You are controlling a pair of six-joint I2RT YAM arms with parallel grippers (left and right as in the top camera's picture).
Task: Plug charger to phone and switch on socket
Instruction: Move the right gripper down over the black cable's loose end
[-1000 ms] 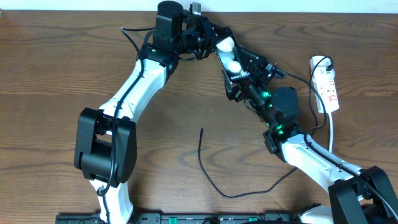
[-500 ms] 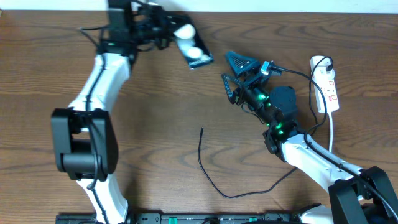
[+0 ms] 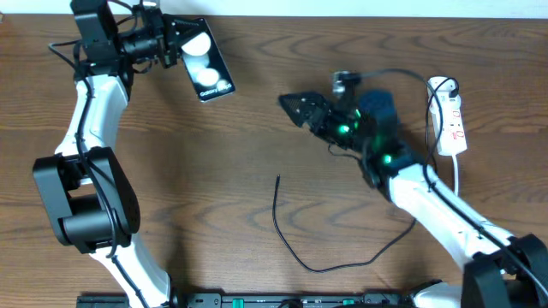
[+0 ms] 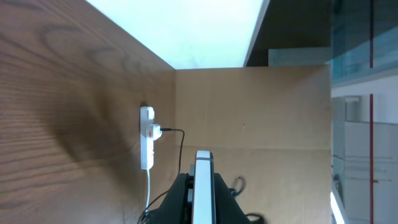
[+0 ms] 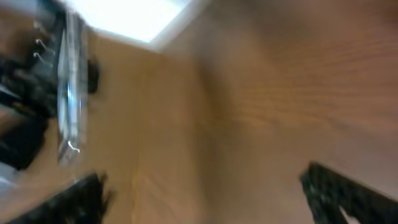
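The robot's right gripper should next close on the loose end (image 3: pixel 276 184) of the charger near the middle of the table, since that end plugs into the phone.
My left gripper (image 3: pixel 175 44) is shut on the phone (image 3: pixel 206 62), a black slab with two white circles, held above the table at the far left. The left wrist view shows the phone edge-on (image 4: pixel 203 186) between the fingers. My right gripper (image 3: pixel 295 104) is open and empty above the table's middle right; its view is blurred, with the fingers (image 5: pixel 205 193) spread wide and the phone's edge (image 5: pixel 69 93) at the far left. The charger (image 3: pixel 295 248), a thin black cable, lies in a curve on the table below the right gripper. The socket (image 3: pixel 449 115), a white strip, lies at the right edge and shows in the left wrist view (image 4: pixel 147 137).
The white wall edge runs along the table's back. A black rail (image 3: pixel 257 300) with the arm bases lies along the front edge. The socket's white cord (image 3: pixel 456 184) runs down toward the right arm.
My left arm swung the phone from the table's back middle to the far left. My right gripper let go of the phone, opened and turned to point left.
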